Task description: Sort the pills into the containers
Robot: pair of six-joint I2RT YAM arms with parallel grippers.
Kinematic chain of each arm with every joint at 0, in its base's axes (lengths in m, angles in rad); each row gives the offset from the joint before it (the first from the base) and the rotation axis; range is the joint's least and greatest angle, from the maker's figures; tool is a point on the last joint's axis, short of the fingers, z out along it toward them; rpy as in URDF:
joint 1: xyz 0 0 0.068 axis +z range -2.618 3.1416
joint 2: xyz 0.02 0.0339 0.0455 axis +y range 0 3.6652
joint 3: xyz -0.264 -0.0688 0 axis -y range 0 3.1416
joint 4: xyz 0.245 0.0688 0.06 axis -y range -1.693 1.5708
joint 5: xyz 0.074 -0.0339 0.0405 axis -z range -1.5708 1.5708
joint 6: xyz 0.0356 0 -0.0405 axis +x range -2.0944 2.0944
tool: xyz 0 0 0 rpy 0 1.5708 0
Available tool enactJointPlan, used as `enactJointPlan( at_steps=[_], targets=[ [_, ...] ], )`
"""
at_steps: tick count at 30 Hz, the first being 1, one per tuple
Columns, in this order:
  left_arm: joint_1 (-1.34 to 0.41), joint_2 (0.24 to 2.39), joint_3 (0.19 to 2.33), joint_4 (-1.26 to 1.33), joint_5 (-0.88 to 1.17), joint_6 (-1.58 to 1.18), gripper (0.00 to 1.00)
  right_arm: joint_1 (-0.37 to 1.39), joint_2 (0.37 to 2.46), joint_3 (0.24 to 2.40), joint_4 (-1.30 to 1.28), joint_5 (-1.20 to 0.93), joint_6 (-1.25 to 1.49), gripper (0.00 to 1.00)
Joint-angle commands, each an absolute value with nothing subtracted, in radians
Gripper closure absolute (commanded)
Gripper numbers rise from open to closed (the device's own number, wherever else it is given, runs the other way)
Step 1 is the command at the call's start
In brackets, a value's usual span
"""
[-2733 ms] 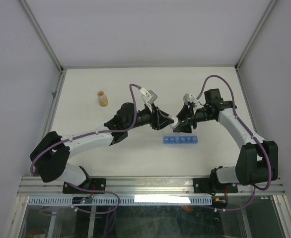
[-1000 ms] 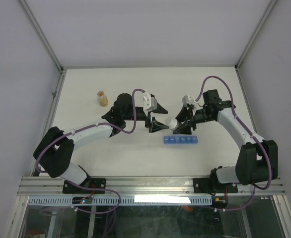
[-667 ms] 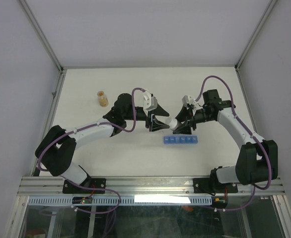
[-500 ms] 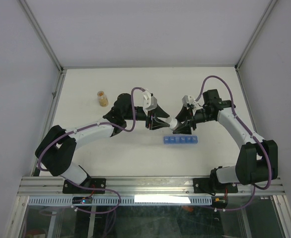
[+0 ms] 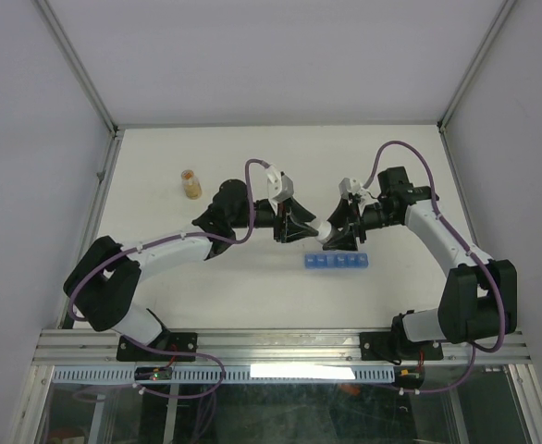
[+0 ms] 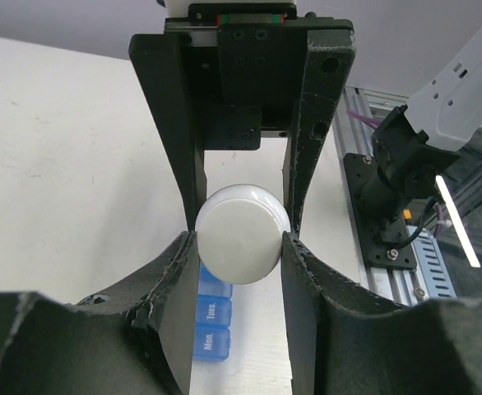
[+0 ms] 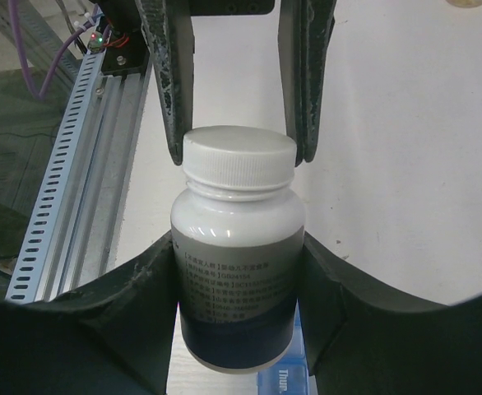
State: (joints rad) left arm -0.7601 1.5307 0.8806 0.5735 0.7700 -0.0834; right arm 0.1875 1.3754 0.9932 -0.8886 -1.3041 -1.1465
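Observation:
The robot's left gripper should release the white cap, still on the held bottle above the table, on the white table [image 5: 240, 234] between the clear bottle and the blue pill-organizer strip.
My right gripper [image 5: 338, 233] is shut on the body of a white pill bottle [image 7: 237, 271] with a grey and blue label and holds it sideways above the table. My left gripper [image 5: 299, 227] faces it from the left, and its jaws press both sides of the bottle's white cap [image 6: 243, 233]. In the right wrist view the left gripper's fingers [image 7: 169, 82] flank the cap [image 7: 239, 160]. The blue pill-organizer strip [image 5: 337, 263] lies flat on the table just below the bottle, its lids closed. Its "Mon." and "Tues." lids show in the left wrist view [image 6: 212, 325].
A small clear bottle with orange-tan contents [image 5: 190, 184] stands at the far left of the white table [image 5: 252, 287]. Aluminium rails [image 5: 280, 347] run along the near edge, and grey walls enclose the sides and back.
My left gripper has stayed at the bottle's cap and is closed on it. My right gripper has held the bottle almost still.

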Motion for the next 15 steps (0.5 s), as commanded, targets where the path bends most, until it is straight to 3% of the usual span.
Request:
enactJointPlan(
  at_steps=[1,15],
  targets=[
    [-0.806,1.475,0.871,0.609,0.626,-0.213,0.98,0.197,1.376,1.035,-0.879,-1.351,-1.166,1.0],
    [-0.834,1.402,0.906,0.469,0.346,-0.523,1.0,0.196,1.382,1.039,-0.866,-1.341,-1.144,1.0]
  ],
)
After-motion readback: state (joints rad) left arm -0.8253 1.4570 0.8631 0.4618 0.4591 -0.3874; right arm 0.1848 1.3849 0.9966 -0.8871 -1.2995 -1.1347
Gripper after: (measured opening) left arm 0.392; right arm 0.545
